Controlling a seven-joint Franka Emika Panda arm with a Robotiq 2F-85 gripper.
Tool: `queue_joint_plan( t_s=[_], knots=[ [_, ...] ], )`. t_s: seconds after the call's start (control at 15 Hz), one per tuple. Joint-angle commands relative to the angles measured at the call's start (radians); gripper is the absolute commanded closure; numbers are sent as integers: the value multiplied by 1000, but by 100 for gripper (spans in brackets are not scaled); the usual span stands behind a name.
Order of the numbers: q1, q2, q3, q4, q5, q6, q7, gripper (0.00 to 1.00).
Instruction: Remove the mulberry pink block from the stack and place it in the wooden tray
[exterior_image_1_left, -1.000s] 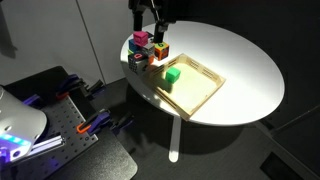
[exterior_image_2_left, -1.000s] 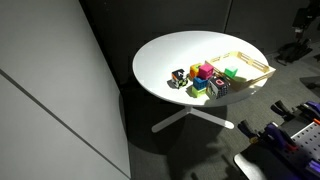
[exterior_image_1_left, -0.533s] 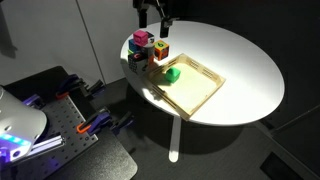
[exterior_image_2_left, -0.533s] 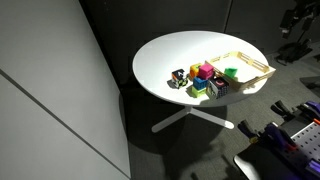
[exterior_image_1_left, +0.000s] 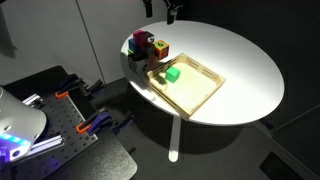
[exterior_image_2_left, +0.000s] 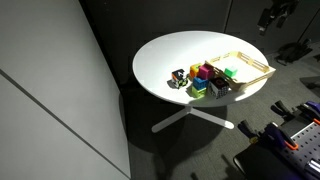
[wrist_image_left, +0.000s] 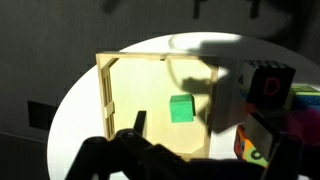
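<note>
My gripper should go to the top of the stack next. It should then close on the sides of the mulberry pink block (exterior_image_1_left: 141, 37) (wrist_image_left: 304, 124).
The stack (exterior_image_1_left: 148, 50) of small coloured cubes stands at the table's edge beside the wooden tray (exterior_image_1_left: 197, 92). The mulberry pink block (exterior_image_1_left: 139, 41) sits on top of the stack, and also shows in an exterior view (exterior_image_2_left: 204, 70). A green cube (exterior_image_1_left: 172, 73) lies inside the tray. My gripper (exterior_image_1_left: 160, 8) is high above the stack, almost out of the picture, and shows in an exterior view (exterior_image_2_left: 272, 15). In the wrist view its fingers (wrist_image_left: 180, 130) are apart and empty, over the tray (wrist_image_left: 105, 100) and green cube (wrist_image_left: 180, 108). I can dimly pick out the pink block there, at the right edge.
The round white table (exterior_image_1_left: 240, 70) stands on a single pedestal. The stack is close to its rim. A dark red lettered cube (wrist_image_left: 262, 80) and an orange cube (wrist_image_left: 255, 150) show at the right of the wrist view. Clamps and gear lie on a bench (exterior_image_1_left: 70, 100) beside the table.
My gripper has moved sideways high up, to the left in exterior view 2. The cubes and tray have not moved.
</note>
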Motion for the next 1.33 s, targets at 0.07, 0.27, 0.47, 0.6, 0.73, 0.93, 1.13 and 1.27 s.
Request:
queue_joint_plan(
  t_s=[0.07, 0.27, 0.47, 0.6, 0.73, 0.93, 1.13, 1.27],
  knots=[
    [38, 89, 22, 83, 78, 68, -24, 0],
    [62, 137, 37, 119, 130, 120, -46, 0],
    [71, 174, 49, 151, 141, 138, -46, 0],
    [70, 154, 52, 120, 117, 137, -15, 0],
    [71, 165, 52, 131, 117, 138, -15, 0],
    [71, 166, 52, 132, 117, 138, -15, 0],
    [80, 170, 61, 134, 134, 157, -39, 0],
    [89, 179, 74, 142, 134, 161, -37, 0]
  ],
)
